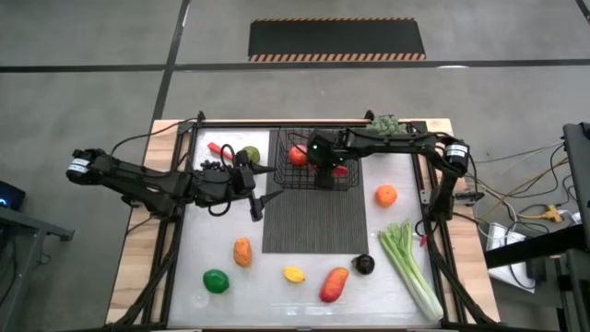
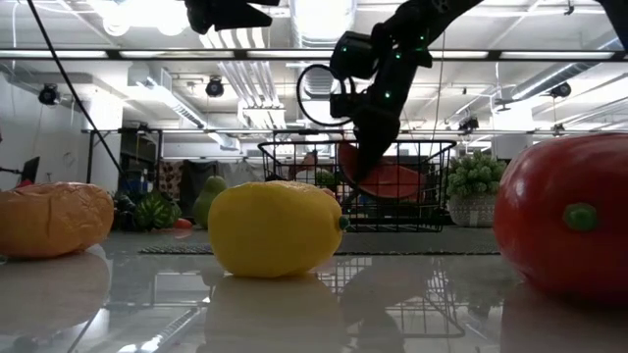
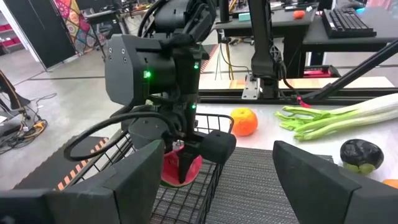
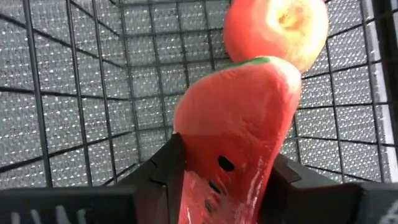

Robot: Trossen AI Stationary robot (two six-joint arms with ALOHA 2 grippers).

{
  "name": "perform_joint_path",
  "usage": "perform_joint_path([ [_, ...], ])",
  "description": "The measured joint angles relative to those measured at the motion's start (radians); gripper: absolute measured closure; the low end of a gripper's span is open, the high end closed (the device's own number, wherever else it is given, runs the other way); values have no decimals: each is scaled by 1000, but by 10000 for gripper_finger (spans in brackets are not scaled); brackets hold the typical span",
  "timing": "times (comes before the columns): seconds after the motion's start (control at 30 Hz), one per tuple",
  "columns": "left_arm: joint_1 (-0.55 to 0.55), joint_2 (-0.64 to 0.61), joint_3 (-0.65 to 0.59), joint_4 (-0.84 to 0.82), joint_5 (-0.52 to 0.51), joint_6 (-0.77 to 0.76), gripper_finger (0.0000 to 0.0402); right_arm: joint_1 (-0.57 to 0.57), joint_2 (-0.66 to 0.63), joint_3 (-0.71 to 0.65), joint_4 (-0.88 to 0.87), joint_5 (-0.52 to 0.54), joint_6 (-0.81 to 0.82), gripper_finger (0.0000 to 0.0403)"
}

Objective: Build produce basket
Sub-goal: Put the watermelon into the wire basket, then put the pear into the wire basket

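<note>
I need to next move my left gripper to the green pear's upper sides (image 1: 252, 153), between the chili and the black wire-mesh basket, and close it there.
The black wire-mesh basket (image 1: 318, 159) stands on the far end of the dark ribbed mat (image 1: 313, 221). An apple (image 1: 298, 155) lies inside it. My right gripper (image 1: 327, 172) reaches down into the basket, shut on a red watermelon slice (image 4: 236, 118). That slice also shows in the low view (image 2: 388, 181). My left gripper (image 1: 263, 198) hovers open at the mat's left edge, beside the basket. Chili (image 1: 221, 149), green pear (image 1: 249, 154) and grapes (image 1: 212, 166) lie left of the basket. My right gripper pinches the watermelon slice by its flat red seeded faces (image 4: 208, 171), one finger (image 4: 163, 171) on each side. The fingers come from above, pointing down into the basket. The green rind edge (image 4: 255, 60) points away from the gripper, near the apple (image 4: 277, 25). Whether the slice touches the basket floor I cannot tell.
On the table right of the mat lie an orange (image 1: 386, 195) and the celery stalk (image 1: 410, 267). Near the front lie a dark fruit (image 1: 365, 265), mango (image 1: 334, 284), lemon (image 1: 294, 273), lime (image 1: 216, 280) and an orange-coloured fruit (image 1: 242, 251). A green bunch (image 1: 385, 122) sits at the far edge.
</note>
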Motion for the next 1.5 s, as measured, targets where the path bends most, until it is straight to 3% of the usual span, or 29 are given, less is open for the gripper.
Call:
perform_joint_path([
  [0.47,0,1,0,21,0,0,118,0,5,-1,-44,0,-11,226],
  [0.9,-1,1,0,21,0,0,118,0,-12,-1,-47,1,-21,225],
  [1.23,1,22,0,19,-126,-37,118,10,-162,-2,-66,0,-8,225],
  [1.5,3,65,0,13,-169,-76,118,69,-346,-43,-79,-20,10,225],
])
